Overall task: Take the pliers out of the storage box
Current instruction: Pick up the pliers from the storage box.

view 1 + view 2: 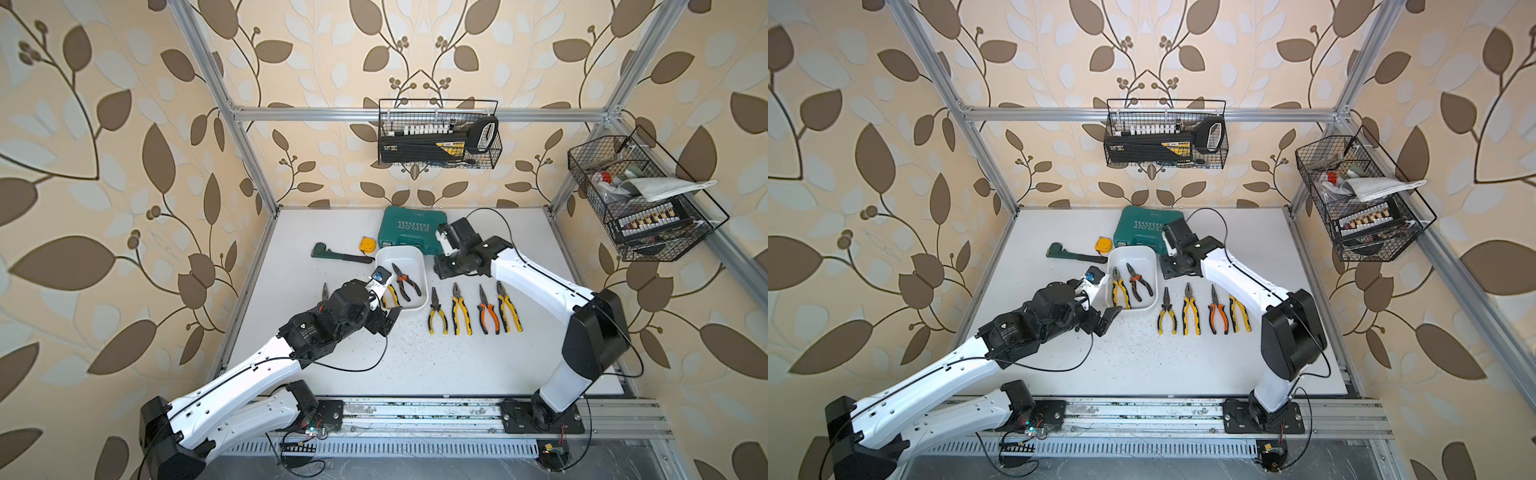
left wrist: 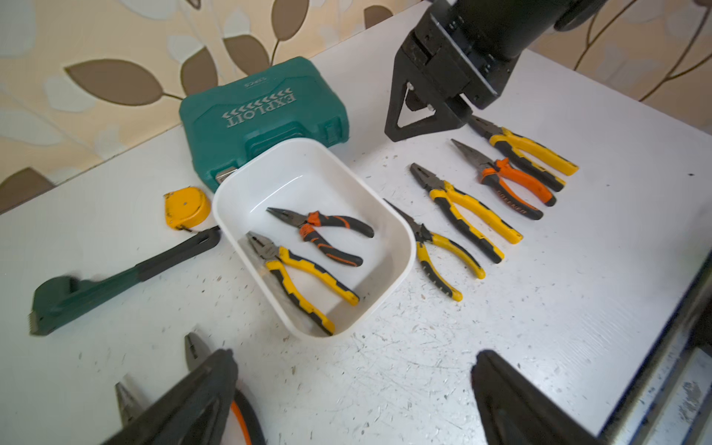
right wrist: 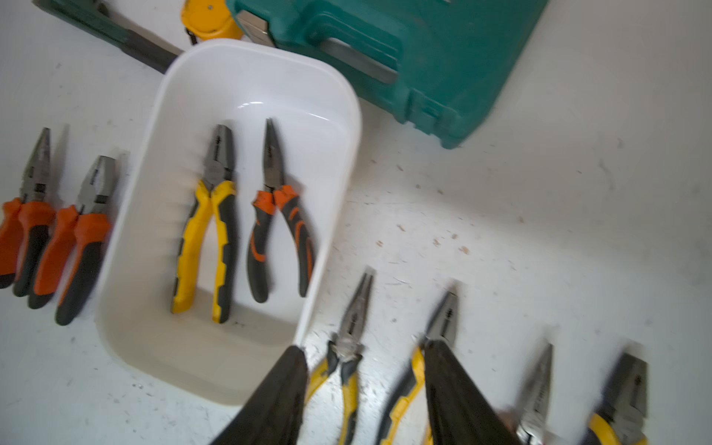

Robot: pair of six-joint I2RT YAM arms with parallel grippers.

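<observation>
My left gripper is to close next on the metal nose (image 1: pixel 397 271) (image 2: pixel 287 216) of the orange-and-black pliers that are in the white storage box.
The white storage box (image 1: pixel 409 258) (image 2: pixel 389 227) lies mid-table with two pliers inside, a yellow-handled pair (image 2: pixel 304 279) (image 3: pixel 208 231) and an orange-and-black needle-nosed pair (image 2: pixel 327 235) (image 1: pixel 406 283). Several more pliers (image 1: pixel 473 309) lie in a row on the table to its right. Two orange-handled pliers (image 3: pixel 50 227) lie on its left. My left gripper (image 2: pixel 354 360) (image 1: pixel 1106 319) hovers open and empty at the box's near end. My right gripper (image 3: pixel 364 346) (image 1: pixel 441 269) is open with nothing in it, above the jaw ends of the row, beside the box's right wall.
A teal EXPLOIT case (image 1: pixel 413 228) stands right behind the box. A green pipe wrench (image 1: pixel 340 254) and a yellow tape measure (image 1: pixel 366 244) lie at the back left. Two black wire baskets (image 1: pixel 438 133) (image 1: pixel 640 199) hang on the frame.
</observation>
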